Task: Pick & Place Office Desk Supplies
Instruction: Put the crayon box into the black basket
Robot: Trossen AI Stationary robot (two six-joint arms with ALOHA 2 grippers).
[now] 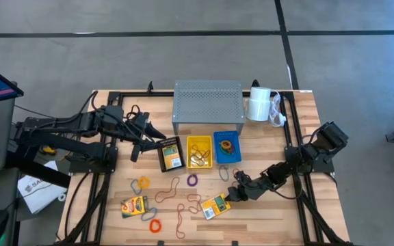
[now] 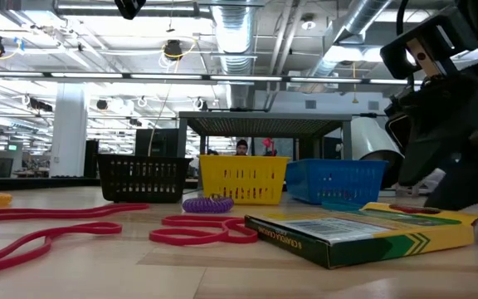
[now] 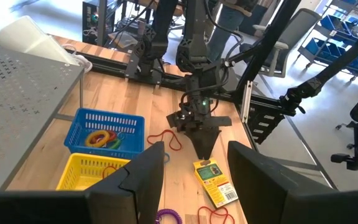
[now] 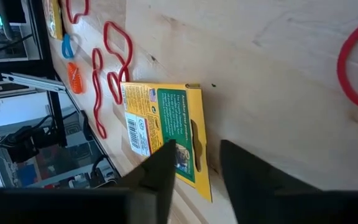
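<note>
Next, my right gripper opens, takes that end of the box deeper (image 1: 224,201) and lifts the box toward my left gripper, because the crayon box's hang-tab end sits shallow between my right gripper's fingers.
A yellow-and-green crayon box (image 1: 215,206) lies flat near the table's near edge, back side up in the right wrist view (image 4: 160,124). My right gripper (image 1: 232,196) is low at that box's right end, open, with its fingers (image 4: 163,171) over the hang-tab end. A second crayon box (image 1: 133,206) lies to the left. Loose rubber bands lie between them: purple (image 1: 191,180), orange (image 1: 156,225), red-brown (image 1: 167,191). My left gripper (image 1: 149,134) hovers open by the black basket (image 1: 170,153), holding nothing. My right gripper stands at the crayon box's hang-tab end (image 4: 194,140), coming in low and slanting from the table's right. Whether its fingers touch the box, I cannot tell. The box lies flat on the table.
Black, yellow (image 1: 199,151) and blue (image 1: 227,147) baskets stand in a row mid-table; the blue one holds bands. Behind them are the grey perforated riser (image 1: 207,106) and a white roll (image 1: 258,104). Grey floor lies right of the right arm.
</note>
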